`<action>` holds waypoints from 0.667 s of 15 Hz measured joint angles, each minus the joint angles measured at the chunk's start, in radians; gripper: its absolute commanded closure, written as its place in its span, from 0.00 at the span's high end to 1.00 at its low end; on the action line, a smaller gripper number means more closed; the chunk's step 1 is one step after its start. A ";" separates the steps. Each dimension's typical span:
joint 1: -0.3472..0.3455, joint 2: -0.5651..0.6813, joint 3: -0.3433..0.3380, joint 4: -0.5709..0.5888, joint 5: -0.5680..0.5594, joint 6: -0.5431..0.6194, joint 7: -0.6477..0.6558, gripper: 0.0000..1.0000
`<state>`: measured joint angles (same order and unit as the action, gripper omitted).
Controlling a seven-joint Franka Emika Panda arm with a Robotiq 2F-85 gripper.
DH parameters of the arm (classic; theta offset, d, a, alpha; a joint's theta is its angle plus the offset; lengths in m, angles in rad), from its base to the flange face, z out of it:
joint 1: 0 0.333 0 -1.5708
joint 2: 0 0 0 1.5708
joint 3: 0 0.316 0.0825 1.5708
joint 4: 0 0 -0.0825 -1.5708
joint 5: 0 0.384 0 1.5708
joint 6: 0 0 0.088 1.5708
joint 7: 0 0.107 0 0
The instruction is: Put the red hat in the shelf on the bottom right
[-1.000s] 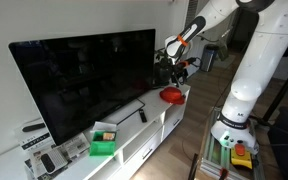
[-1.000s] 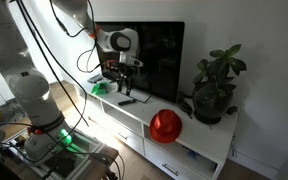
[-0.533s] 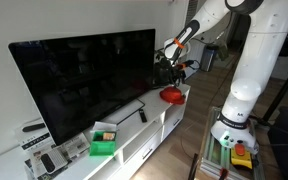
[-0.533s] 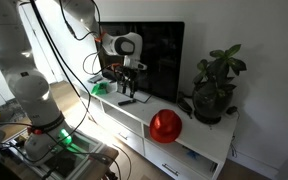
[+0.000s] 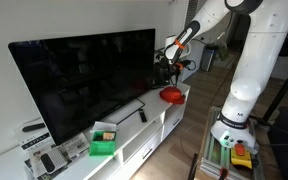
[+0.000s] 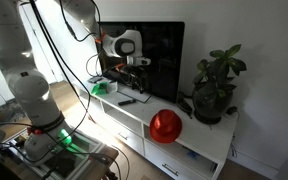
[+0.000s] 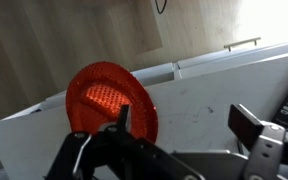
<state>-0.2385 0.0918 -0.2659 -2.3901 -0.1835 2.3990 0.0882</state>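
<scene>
The robot's gripper will next go to the middle of the red hat (image 5: 172,94) (image 7: 112,105), well inside the hat's edge, and close there.
The red hat (image 5: 171,95) lies on the white cabinet top near its end, beside the TV; it also shows as a red disc (image 6: 166,126). My gripper (image 5: 174,67) hangs open above the cabinet, short of the hat and higher than it (image 6: 134,70). In the wrist view the hat (image 7: 109,100) fills the left side and the gripper (image 7: 187,122) is open and empty. Its left finger (image 7: 123,118) overlaps the hat's edge, with bare white top between the jaws. The shelf appears as an open compartment (image 6: 191,160) in the cabinet front below the hat, with a drawer beneath it.
A large TV (image 5: 84,80) stands along the cabinet's back. A green box (image 5: 103,146) and small gadgets sit at the far end, and a black remote (image 6: 129,99) lies mid-top. A potted plant (image 6: 216,85) stands just past the hat. Wooden floor (image 7: 84,30) lies beyond the cabinet edge.
The gripper has shifted a little along the cabinet toward the hat and come down slightly. Its jaws stay open and the hat has not moved.
</scene>
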 measured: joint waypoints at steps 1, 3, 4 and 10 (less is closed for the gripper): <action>-0.002 0.001 -0.002 -0.003 0.002 0.027 0.001 1.00; -0.006 0.007 -0.007 -0.007 0.005 0.064 0.003 1.00; -0.009 0.013 -0.011 -0.010 0.007 0.081 0.003 1.00; -0.023 0.064 -0.030 -0.013 0.041 0.164 0.016 1.00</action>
<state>-0.2615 0.1560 -0.2959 -2.4032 -0.1426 2.5627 0.1045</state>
